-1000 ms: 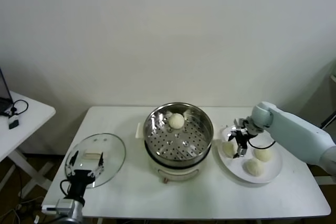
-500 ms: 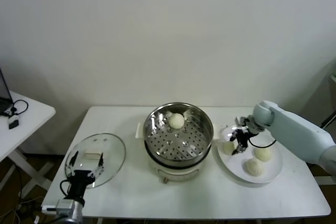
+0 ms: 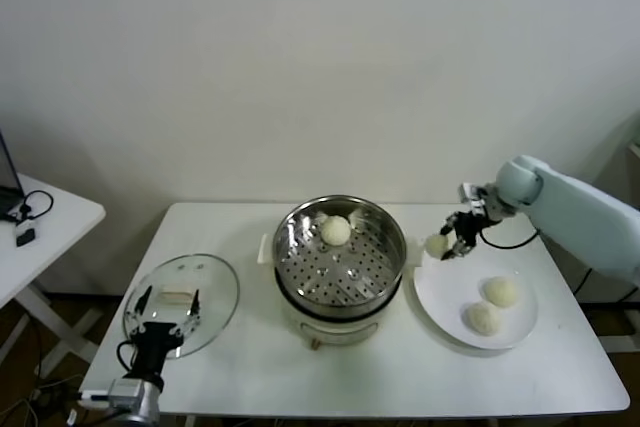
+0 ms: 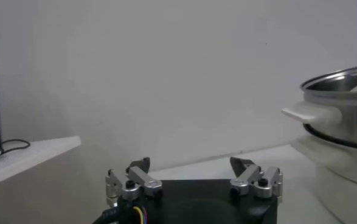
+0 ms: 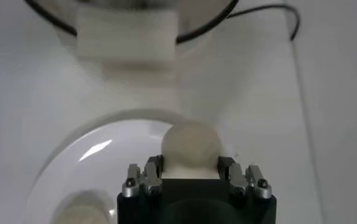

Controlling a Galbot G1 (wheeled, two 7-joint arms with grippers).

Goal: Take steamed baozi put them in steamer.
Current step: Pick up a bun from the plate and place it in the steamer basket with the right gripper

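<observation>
The baozi in my right gripper will be let go on the steamer basket's side (image 3: 308, 261) that is nearest to the glass lid, where I will release it.
The steel steamer (image 3: 340, 257) stands mid-table on its white base and holds one cream baozi (image 3: 336, 231) at the back of its perforated basket. My right gripper (image 3: 446, 240) is shut on a second baozi (image 3: 437, 244) and holds it in the air above the white plate's (image 3: 450, 307) left edge, right of the steamer. In the right wrist view that baozi (image 5: 190, 149) sits between the fingers, above the plate (image 5: 105, 152). Two more baozi (image 3: 501, 292) (image 3: 484, 318) lie on the plate. My left gripper (image 3: 163, 317) is open and parked at the table's front left, over the glass lid.
The round glass lid (image 3: 185, 302) lies flat on the table's left side. The steamer's rim and white handle (image 4: 303, 112) show in the left wrist view. A side table with a laptop (image 3: 12, 197) stands at far left.
My right gripper has lifted a baozi off the plate, rising and moving towards the back of the table. Two baozi are left on the plate. The left arm has not moved.
</observation>
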